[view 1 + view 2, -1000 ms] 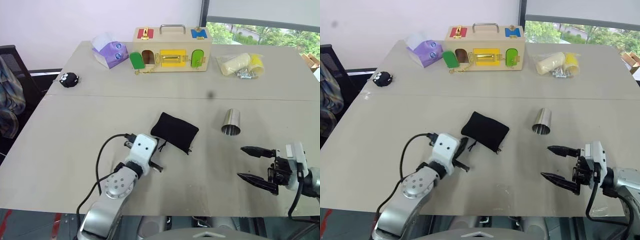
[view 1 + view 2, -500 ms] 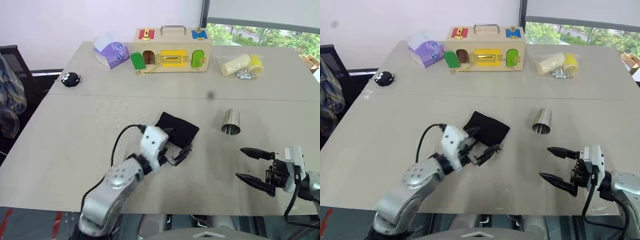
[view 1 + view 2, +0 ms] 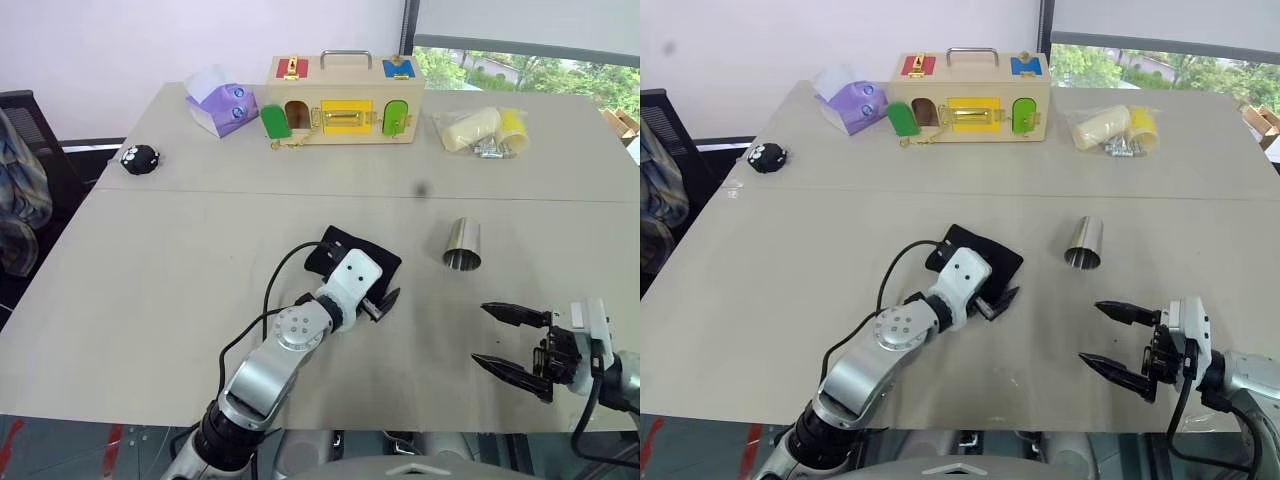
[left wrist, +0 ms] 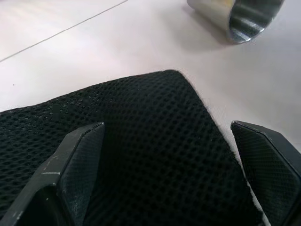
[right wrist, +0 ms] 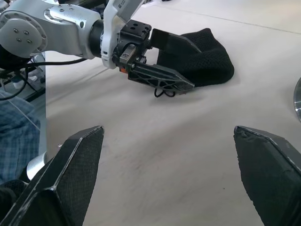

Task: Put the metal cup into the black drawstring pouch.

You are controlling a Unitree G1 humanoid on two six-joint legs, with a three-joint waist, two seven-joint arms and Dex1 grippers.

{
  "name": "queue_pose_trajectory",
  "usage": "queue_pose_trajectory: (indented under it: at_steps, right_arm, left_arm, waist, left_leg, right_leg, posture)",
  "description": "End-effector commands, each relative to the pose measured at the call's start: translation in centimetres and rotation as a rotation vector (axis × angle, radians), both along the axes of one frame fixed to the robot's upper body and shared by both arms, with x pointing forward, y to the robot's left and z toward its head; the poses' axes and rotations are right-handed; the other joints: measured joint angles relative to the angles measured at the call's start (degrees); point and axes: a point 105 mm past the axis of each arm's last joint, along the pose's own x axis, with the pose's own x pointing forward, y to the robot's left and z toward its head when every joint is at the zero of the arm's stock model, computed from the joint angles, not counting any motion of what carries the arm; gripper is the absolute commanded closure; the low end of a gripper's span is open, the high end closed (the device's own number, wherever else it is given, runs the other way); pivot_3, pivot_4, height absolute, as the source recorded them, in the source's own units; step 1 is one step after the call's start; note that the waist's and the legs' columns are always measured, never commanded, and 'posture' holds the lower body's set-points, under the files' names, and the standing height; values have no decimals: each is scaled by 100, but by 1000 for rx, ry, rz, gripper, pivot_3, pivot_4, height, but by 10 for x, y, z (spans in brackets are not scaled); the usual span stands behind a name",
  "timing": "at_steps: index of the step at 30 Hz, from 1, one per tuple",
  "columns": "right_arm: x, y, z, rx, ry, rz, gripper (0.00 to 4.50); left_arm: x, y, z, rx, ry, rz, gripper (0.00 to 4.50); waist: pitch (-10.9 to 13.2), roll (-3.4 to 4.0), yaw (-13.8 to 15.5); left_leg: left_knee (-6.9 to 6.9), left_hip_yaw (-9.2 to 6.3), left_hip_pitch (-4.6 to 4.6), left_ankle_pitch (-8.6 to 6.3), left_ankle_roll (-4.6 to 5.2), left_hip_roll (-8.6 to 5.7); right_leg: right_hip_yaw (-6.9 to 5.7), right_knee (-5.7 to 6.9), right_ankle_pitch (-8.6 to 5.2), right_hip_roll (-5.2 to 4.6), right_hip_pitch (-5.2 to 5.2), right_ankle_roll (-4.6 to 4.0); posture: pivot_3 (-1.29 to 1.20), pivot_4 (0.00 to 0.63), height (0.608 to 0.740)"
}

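Note:
My left gripper needs to back off, as it straddles the pouch's flat body, and pinch the pouch's edge (image 5: 165, 93) beside the drawstring to open the pouch's opening for the metal cup.
The black drawstring pouch (image 3: 385, 262) lies flat near the table's middle. My left gripper (image 3: 380, 300) is open at its near edge, and in the left wrist view the mesh fabric (image 4: 155, 141) lies between the two fingers (image 4: 80, 165). The metal cup (image 3: 462, 245) lies on its side to the right of the pouch, its open mouth facing me; it is also seen in the left wrist view (image 4: 240, 16). My right gripper (image 3: 479, 333) hovers open and empty near the front right, below the cup. The right wrist view shows the left gripper (image 5: 195, 68) against the pouch (image 5: 214, 61).
A wooden latch box (image 3: 345, 98), a purple tissue box (image 3: 222, 105) and a plastic bag of yellow items (image 3: 480, 128) stand along the far side. A black fuzzy ball (image 3: 139, 158) sits far left. A chair with plaid cloth (image 3: 20, 200) stands beside the table's left edge.
My left gripper stayed open and swung right, from beside the pouch's left end onto its near edge. The right gripper, cup and pouch stayed put.

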Motion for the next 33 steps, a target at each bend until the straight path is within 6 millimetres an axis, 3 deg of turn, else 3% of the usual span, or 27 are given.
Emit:
queue_pose_trajectory:
  at_steps: [1, 3, 5, 6, 7, 11, 15, 22, 25, 30, 33]
  right_arm:
    - [3, -4, 13, -11, -60, -6, 0]
    - [5, -4, 13, -11, -63, -4, 0]
    - [7, -4, 13, -10, -64, -3, 0]
    - [7, -4, 12, -10, -64, -1, 0]
    - [8, -3, 12, -9, -65, 1, 0]
    - [12, -1, 10, -5, -70, 11, 0]
    - [17, 3, 9, 4, -80, 14, 0]
    - [21, 7, 6, 13, -95, 10, 0]
    - [22, 9, 6, 19, -104, 5, 0]
    - [22, 7, 6, 18, -105, -3, 0]
    - [22, 7, 6, 18, -106, -6, 0]
  left_arm:
    - [-1, 3, 7, 20, -56, 12, 544]
    - [1, 10, 4, 51, -69, 37, 1135]
    - [5, 20, 1, 62, -66, 85, 2152]
    - [7, 27, 4, 67, -89, 106, 2363]
    - [9, 34, 10, 57, -123, 121, 2988]
    - [15, 65, 21, 114, -219, 157, 4488]
    - [27, 102, 23, 212, -281, 216, 4488]
    - [40, 132, 35, 314, -410, 203, 4488]
    - [39, 136, 39, 282, -426, 156, 3601]
    - [34, 136, 42, 210, -419, 207, 1364]
    - [19, 125, 47, 125, -419, 213, 1364]
  waist:
    - [0, 0, -1]
    - [0, 1, -8]
    - [0, 1, -5]
    - [0, 0, -5]
    - [0, 0, -5]
    - [0, 1, -7]
    - [0, 2, -9]
    - [0, 1, -3]
    - [0, 3, -13]
    - [0, 3, -12]
    - [1, 2, -20]
  left_leg:
    - [0, 0, 1, 0, 0, 0]
    - [0, 0, 2, 0, 0, 0]
    - [0, -1, 3, 0, 0, 1]
    - [0, -1, 3, 0, 0, 1]
    - [0, -1, 2, 0, 0, 1]
    - [0, -1, 1, 0, 0, 1]
    - [-1, 0, 2, 0, -1, 1]
    - [-1, 0, -2, -1, 0, 0]
    - [-6, 0, 0, 0, -1, 0]
    - [-7, 2, 0, -1, -1, 0]
    - [-7, 2, 0, -1, -1, 0]
  right_leg:
    - [0, 1, 0, 0, 0, 0]
    - [0, 3, 0, 1, 0, -1]
    - [-1, 4, 0, 1, 0, -1]
    - [0, 4, 0, 1, -1, -1]
    - [-1, 3, 0, 0, -1, -1]
    - [-1, 2, 0, -2, -2, -2]
    - [-1, 2, 0, -4, -2, -3]
    - [-5, -4, 1, -10, -3, -2]
    - [-6, -3, 1, -11, -4, -3]
    - [-7, -5, 1, -16, -3, -2]
    - [-8, -6, 1, -17, -3, -2]
  posture:
    - [0, 150, 740]
    - [0, 150, 740]
    - [0, 150, 740]
    - [0, 150, 740]
    - [0, 150, 740]
    - [0, 150, 740]
    - [0, 150, 740]
    - [0, 150, 740]
    - [0, 150, 740]
    - [0, 150, 740]
    - [0, 150, 740]
